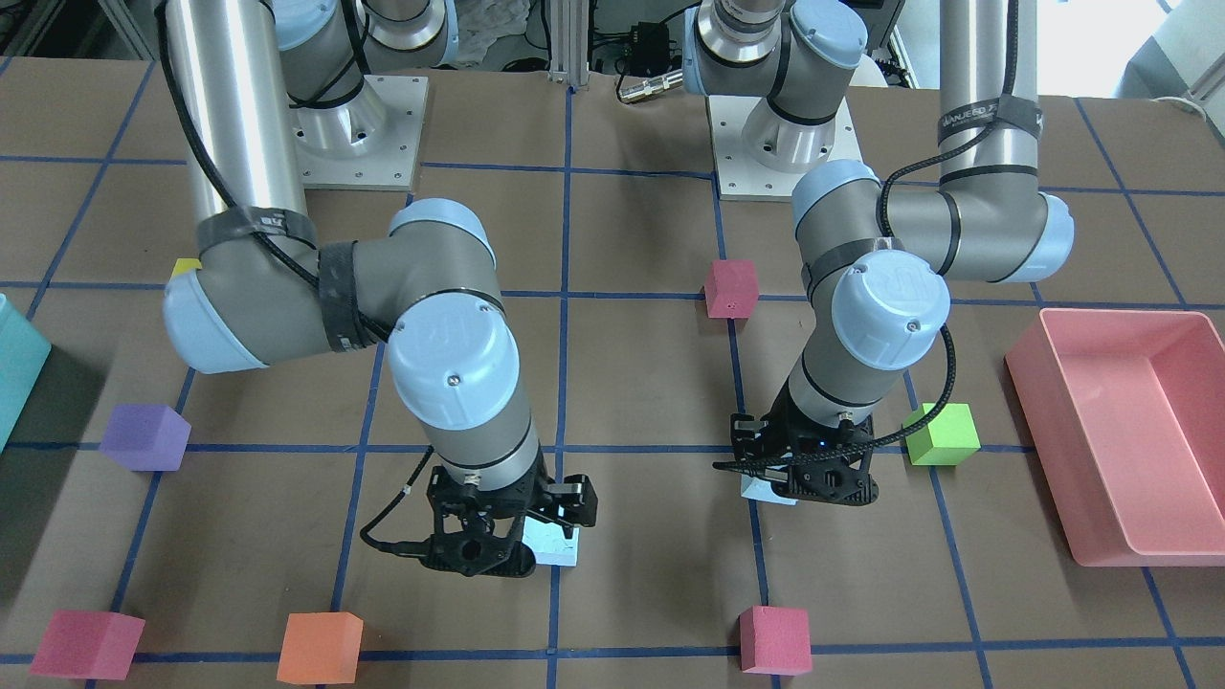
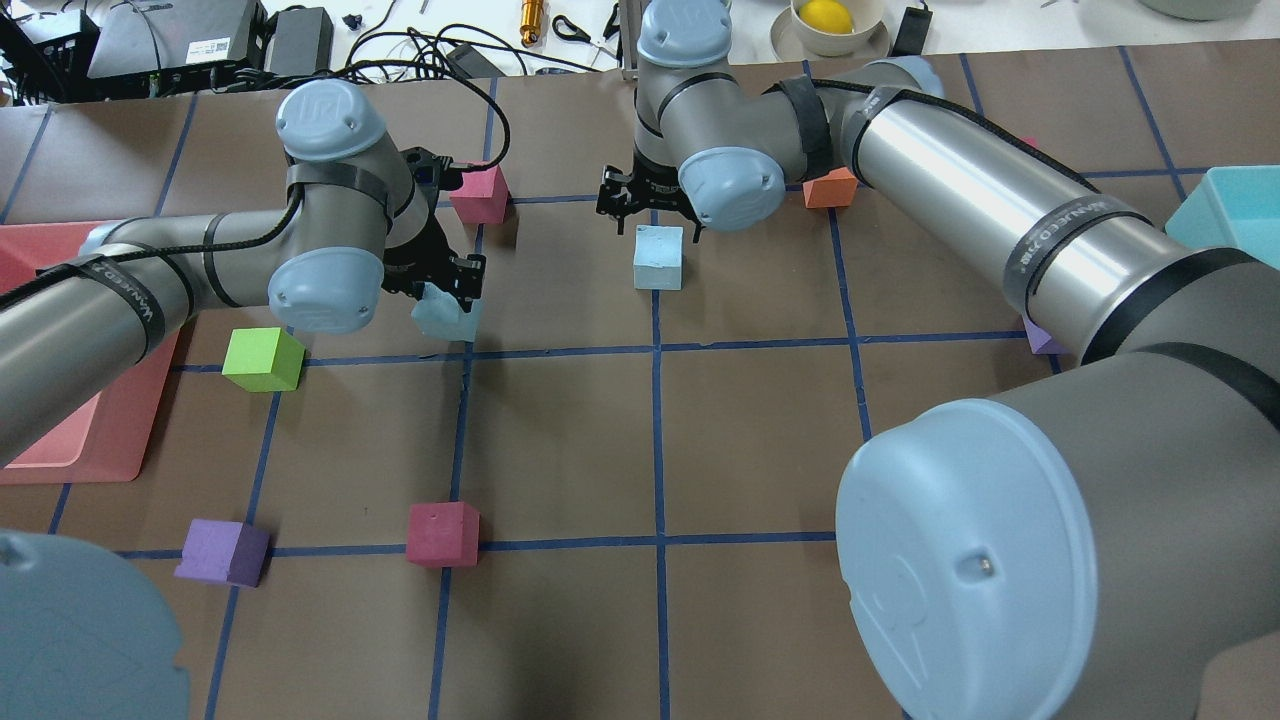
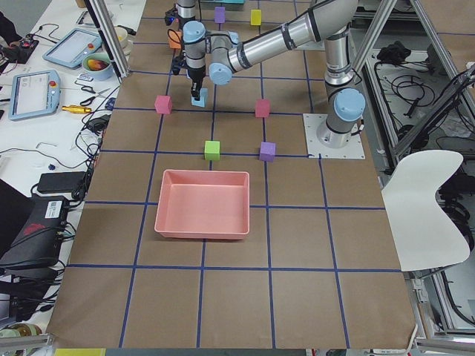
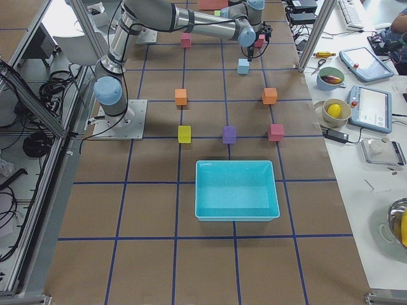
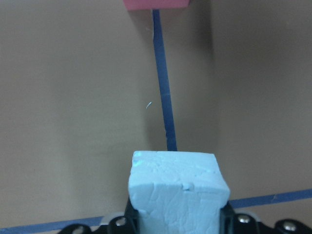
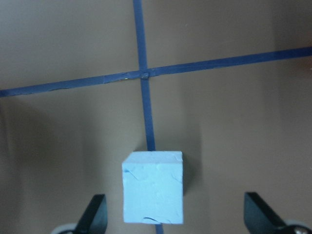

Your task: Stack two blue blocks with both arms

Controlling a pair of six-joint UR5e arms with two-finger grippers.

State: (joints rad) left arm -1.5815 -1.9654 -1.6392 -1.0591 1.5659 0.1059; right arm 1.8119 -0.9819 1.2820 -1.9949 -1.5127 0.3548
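Next, my left gripper releases its blue block, still held low over the table, on top of the other blue block (image 1: 553, 542), under my right gripper.
My left gripper (image 2: 447, 287) is shut on one pale blue block (image 2: 440, 316) and holds it low over the table; the left wrist view shows that block (image 5: 178, 190) clamped between the fingers. The other blue block (image 2: 658, 257) sits on the table on a blue tape line. My right gripper (image 2: 648, 207) hangs just above and behind it, open. In the right wrist view this block (image 6: 153, 192) lies between the wide-spread fingers (image 6: 95, 217), nearer the view's left one, touching neither. From the front, the held block (image 1: 766, 490) and the resting block (image 1: 557, 549) peek out beside each gripper.
A red cube (image 2: 478, 193) stands just beyond my left gripper and an orange cube (image 2: 830, 188) beside my right wrist. A green cube (image 2: 262, 358), a purple cube (image 2: 222, 551) and another red cube (image 2: 442, 533) lie nearer. A pink tray (image 2: 60, 440) is far left, a teal bin (image 2: 1230, 215) far right.
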